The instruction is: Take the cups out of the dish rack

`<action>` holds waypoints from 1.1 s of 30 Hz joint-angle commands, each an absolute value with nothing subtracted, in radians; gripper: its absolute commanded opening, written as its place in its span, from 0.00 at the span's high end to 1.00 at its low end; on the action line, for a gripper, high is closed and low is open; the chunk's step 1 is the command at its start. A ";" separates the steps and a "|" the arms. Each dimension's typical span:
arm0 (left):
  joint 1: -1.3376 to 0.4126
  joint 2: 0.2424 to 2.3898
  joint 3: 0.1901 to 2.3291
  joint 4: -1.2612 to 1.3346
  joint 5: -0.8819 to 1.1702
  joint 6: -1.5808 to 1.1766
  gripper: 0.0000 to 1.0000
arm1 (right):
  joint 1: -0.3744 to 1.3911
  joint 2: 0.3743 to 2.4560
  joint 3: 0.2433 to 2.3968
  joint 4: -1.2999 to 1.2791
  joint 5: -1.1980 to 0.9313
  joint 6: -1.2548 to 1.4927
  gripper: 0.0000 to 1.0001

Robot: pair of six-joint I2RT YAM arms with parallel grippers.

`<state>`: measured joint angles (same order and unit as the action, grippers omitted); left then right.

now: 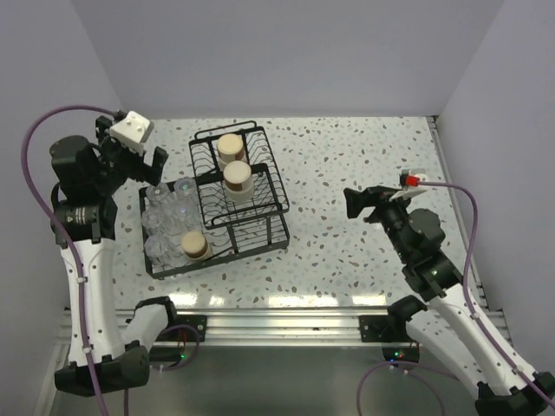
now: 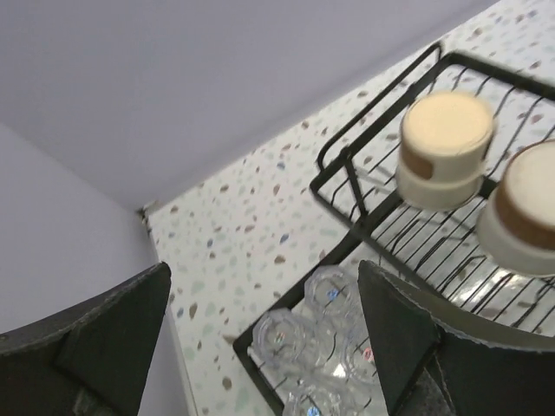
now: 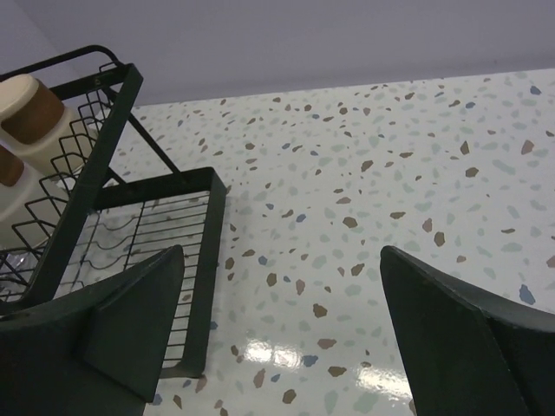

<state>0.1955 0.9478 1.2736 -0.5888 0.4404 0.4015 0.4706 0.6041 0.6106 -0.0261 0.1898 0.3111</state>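
Note:
My right gripper is to close on the rim (image 1: 225, 164) (image 3: 76, 159) of the far tan cup on the raised level, once my left gripper lifts that cup by its base.
The black wire dish rack (image 1: 260, 238) stands left of centre. Two tan cups (image 1: 231, 147) (image 1: 238, 178) sit upside down on its raised tier, and a third tan cup (image 1: 195, 246) sits in the low basket at the front left. Several clear cups (image 1: 169, 208) fill the basket's left side. My left gripper (image 1: 147, 169) is open and empty, hovering above the rack's far left corner; its wrist view shows clear cups (image 2: 290, 334) between the fingers and the tan cups (image 2: 444, 147) to the right. My right gripper (image 1: 357, 204) is open and empty, right of the rack (image 3: 195, 260).
The speckled tabletop (image 1: 347, 156) is enclosed by pale walls at the back and both sides. A metal rail (image 1: 277, 325) runs along the near edge between the arm bases.

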 commanded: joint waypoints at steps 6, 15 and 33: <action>-0.039 1.185 1.551 -0.574 0.617 0.298 0.06 | 0.471 0.747 0.709 -0.048 0.071 0.291 0.02; -0.333 1.406 1.661 -0.572 0.308 0.379 0.00 | 0.471 0.796 0.704 -0.035 0.061 0.337 0.02; -0.331 1.572 1.715 -0.749 0.331 0.327 0.02 | 0.469 0.782 0.675 -0.054 0.083 0.328 0.02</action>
<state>-0.3344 1.5692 1.6966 -0.7052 0.3325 0.3344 0.4709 0.7959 0.6674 -0.0551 0.0841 0.3286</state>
